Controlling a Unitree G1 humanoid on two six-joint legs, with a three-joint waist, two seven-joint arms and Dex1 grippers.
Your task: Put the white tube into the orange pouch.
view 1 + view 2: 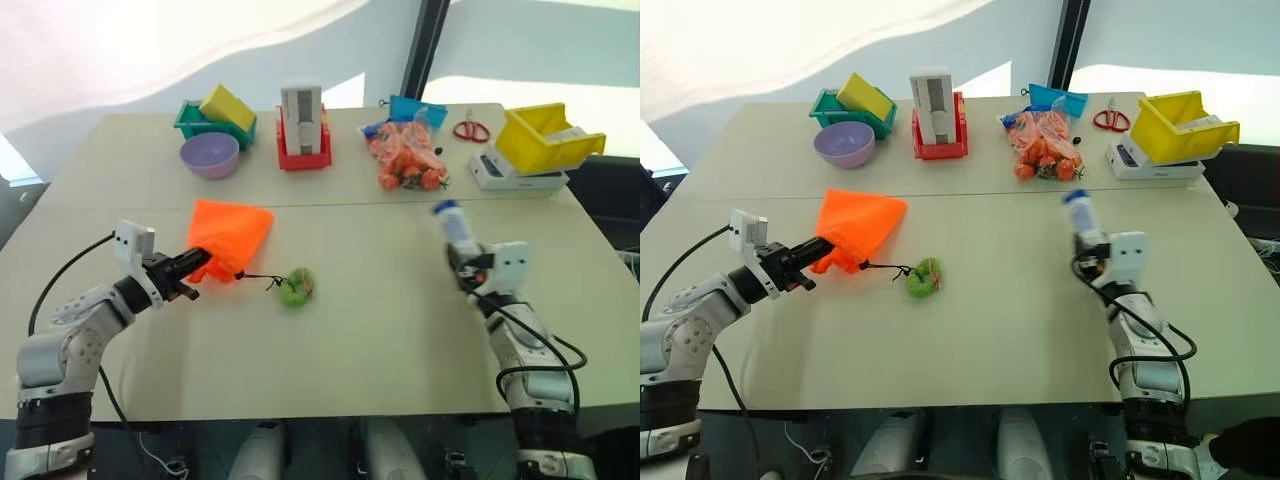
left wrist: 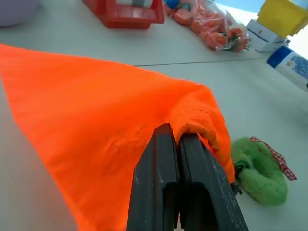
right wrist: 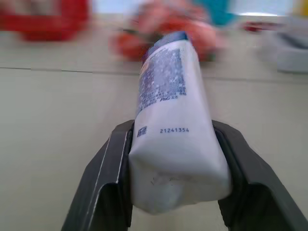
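Next, the right gripper releases the white tube in the orange pouch's near end (image 1: 246, 286) beside the black cord.
The white tube (image 3: 171, 125) with its blue cap (image 1: 446, 209) sits clamped between the two black fingers (image 3: 103, 183) of my right gripper (image 1: 462, 262), lifted off the table on the right, cap pointing away and up. The orange pouch (image 1: 231, 235) lies on the table left of centre. My left gripper (image 1: 196, 266) is shut on the pouch's near edge (image 2: 192, 126). The pouch's black cord runs to a green fuzzy ring (image 1: 297, 287) lying on the table between the two grippers.
Along the far edge stand a purple bowl (image 1: 209, 155), a green bin with a yellow block (image 1: 217, 115), a red holder with a white-grey block (image 1: 302, 125), a clear bag of orange lumps (image 1: 405, 155), red scissors (image 1: 470, 130) and a yellow bin (image 1: 548, 138).
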